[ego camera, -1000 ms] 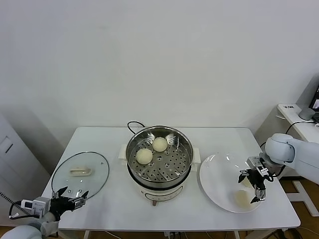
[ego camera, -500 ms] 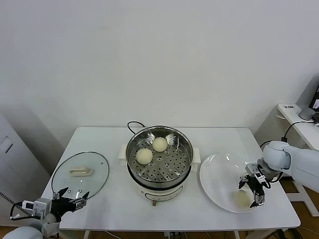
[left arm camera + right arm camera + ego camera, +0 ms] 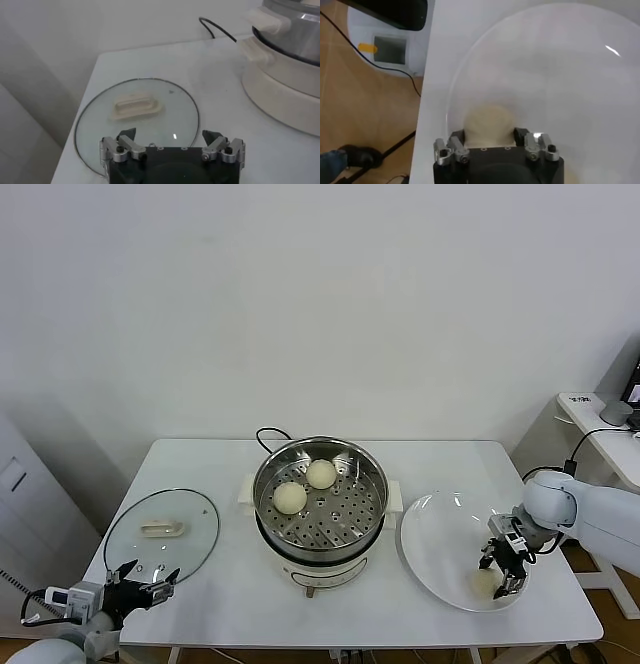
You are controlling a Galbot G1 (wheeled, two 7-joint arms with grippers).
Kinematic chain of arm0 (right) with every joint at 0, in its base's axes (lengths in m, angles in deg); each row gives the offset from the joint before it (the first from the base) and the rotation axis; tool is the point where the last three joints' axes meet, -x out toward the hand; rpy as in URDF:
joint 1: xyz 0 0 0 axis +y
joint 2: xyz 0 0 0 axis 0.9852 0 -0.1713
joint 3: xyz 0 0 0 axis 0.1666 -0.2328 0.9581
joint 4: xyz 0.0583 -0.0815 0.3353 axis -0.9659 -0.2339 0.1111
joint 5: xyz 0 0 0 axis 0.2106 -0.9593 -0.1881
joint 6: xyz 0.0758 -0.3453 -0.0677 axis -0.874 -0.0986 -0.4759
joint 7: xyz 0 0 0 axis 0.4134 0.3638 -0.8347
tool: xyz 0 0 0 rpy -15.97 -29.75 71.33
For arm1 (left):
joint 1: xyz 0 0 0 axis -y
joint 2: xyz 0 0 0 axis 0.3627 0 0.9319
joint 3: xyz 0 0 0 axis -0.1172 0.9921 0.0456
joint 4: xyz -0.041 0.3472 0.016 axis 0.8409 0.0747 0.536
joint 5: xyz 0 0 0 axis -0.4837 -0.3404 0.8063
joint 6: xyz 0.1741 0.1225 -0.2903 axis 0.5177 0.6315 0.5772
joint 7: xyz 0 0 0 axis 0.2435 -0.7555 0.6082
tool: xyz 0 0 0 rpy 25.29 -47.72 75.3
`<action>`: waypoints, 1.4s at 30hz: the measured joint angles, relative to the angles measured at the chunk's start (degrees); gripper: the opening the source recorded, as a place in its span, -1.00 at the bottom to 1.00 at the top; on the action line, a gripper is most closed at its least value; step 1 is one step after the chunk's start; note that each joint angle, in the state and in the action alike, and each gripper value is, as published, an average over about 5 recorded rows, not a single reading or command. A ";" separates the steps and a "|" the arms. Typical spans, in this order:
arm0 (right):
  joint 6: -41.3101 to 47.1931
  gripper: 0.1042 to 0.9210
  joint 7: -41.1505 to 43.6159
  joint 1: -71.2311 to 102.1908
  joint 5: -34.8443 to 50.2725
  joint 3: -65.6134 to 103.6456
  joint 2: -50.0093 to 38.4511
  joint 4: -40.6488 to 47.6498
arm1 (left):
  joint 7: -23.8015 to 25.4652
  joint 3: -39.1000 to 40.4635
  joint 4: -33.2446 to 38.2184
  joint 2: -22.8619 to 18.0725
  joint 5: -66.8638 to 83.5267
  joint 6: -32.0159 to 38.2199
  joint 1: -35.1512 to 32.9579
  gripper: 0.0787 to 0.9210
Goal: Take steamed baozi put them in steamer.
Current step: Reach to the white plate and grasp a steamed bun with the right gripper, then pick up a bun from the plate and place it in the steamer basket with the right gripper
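Note:
My right gripper will set the steamed baozi down on the bare front of the steamer's bottom [image 3: 320, 532], in front of the two baozi.
The shiny steamer [image 3: 262, 484] stands mid-table with two cream-white steamed baozi [image 3: 289, 497] [image 3: 321, 474] on its perforated floor. Another steamed baozi [image 3: 482, 583] lies on the white plate [image 3: 435, 539] at the right. My right gripper [image 3: 498, 572] is down on it. In the right wrist view its fingers [image 3: 521, 134] press both sides of that baozi [image 3: 489, 120], shut on it while it rests on the plate [image 3: 560, 75]. My left gripper [image 3: 140, 586] waits open at the front left, over the table edge [image 3: 170, 135].
The glass lid [image 3: 160, 529] with a white handle lies flat left of the steamer, just ahead of my left gripper [image 3: 137, 106]. The steamer's black cord [image 3: 268, 434] loops behind it. The table edge and floor run close to the plate's right side [image 3: 380, 100].
My right gripper has lowered onto the plate and closed its fingers around the baozi. The left arm has not moved.

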 measured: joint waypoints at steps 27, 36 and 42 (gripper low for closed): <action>-8.83 -0.03 4.04 -23.62 7.74 0.27 9.15 -0.40 | -0.20 0.50 0.43 0.48 0.00 -0.40 0.19 0.77; -17.15 -0.02 3.69 -25.69 8.85 4.03 18.15 0.35 | -0.19 0.73 0.46 0.50 0.00 -0.39 0.45 0.77; -23.82 -0.03 3.58 -24.93 7.11 4.87 24.14 -0.26 | -0.16 0.75 0.42 0.54 0.00 -0.38 0.63 0.77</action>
